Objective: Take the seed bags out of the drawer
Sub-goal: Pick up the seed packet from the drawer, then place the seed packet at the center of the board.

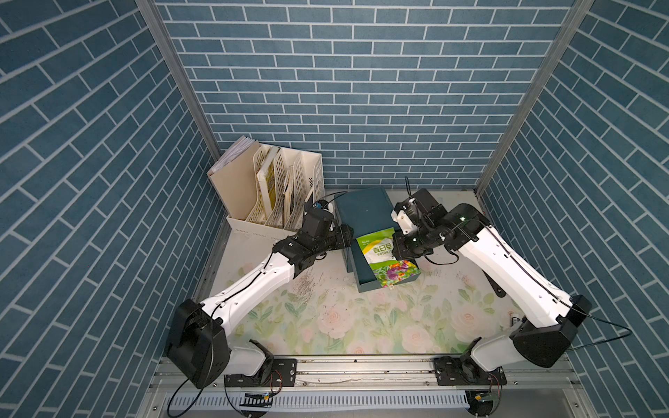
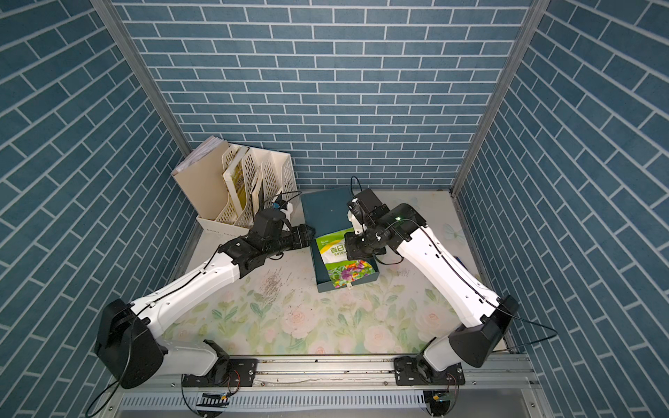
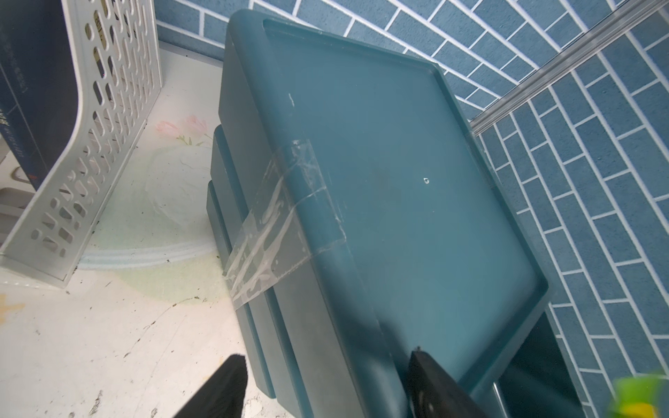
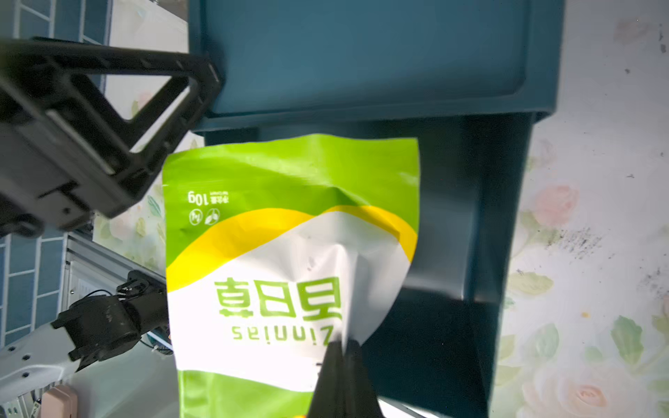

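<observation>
The seed bag, now hanging tilted over the teal drawer, will be laid by my right gripper on the floral mat (image 1: 425, 230) beside the teal cabinet, away from the file organizer.
A green-white seed bag (image 1: 378, 253) (image 2: 336, 253) (image 4: 289, 235) with flowers printed at one end hangs tilted over the pulled-out teal drawer (image 1: 364, 280) (image 2: 322, 277) (image 4: 488, 217). My right gripper (image 1: 402, 257) (image 2: 356, 254) (image 4: 340, 347) is shut on the bag's edge, which creases at the pinch. My left gripper (image 1: 344, 237) (image 2: 306, 235) (image 3: 327, 356) straddles the near left corner of the teal cabinet (image 1: 362, 210) (image 2: 325, 210) (image 3: 398, 181) (image 4: 362, 54), with one finger on its top and the other down its side. What else the drawer holds is hidden by the bag.
A cream file organizer (image 1: 275, 191) (image 2: 246, 188) (image 3: 90, 144) with books and folders stands at the back left, close to my left wrist. Clear tape (image 3: 282, 217) crosses the cabinet's side. Dark specks (image 1: 307, 286) lie scattered on the floral mat (image 1: 362, 325).
</observation>
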`<state>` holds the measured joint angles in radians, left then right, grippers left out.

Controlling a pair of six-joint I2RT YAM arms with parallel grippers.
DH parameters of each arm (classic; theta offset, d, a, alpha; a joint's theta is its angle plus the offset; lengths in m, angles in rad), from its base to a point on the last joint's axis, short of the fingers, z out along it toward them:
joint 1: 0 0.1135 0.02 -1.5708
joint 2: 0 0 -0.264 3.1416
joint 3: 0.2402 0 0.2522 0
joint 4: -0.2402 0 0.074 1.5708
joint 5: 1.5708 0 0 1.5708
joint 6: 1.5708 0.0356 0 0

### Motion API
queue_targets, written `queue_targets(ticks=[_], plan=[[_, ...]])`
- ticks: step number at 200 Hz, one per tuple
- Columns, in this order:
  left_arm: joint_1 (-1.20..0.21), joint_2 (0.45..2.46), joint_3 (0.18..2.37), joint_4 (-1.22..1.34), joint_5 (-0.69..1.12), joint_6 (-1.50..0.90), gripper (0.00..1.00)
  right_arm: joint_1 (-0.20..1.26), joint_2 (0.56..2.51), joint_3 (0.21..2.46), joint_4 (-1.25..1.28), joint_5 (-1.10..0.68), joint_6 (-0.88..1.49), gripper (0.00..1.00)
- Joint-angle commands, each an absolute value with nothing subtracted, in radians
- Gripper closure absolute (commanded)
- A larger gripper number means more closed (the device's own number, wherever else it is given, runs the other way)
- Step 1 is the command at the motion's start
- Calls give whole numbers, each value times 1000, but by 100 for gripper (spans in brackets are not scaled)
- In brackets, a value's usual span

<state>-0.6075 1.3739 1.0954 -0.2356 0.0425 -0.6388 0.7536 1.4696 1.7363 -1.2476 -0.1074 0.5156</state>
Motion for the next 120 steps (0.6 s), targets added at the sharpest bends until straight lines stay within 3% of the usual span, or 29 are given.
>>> queue_targets(ticks=[1, 76, 120], plan=[[-611, 1371, 1114, -305, 15, -622, 25, 713, 1414, 1769, -1333, -97, 488, 100], [-611, 1380, 1124, -308, 22, -615, 25, 430, 1391, 1771, -1275, 14, 419, 100], [-611, 1387, 1118, -295, 34, -623, 25, 309, 1459, 1655, -1060, 13, 370, 100]])
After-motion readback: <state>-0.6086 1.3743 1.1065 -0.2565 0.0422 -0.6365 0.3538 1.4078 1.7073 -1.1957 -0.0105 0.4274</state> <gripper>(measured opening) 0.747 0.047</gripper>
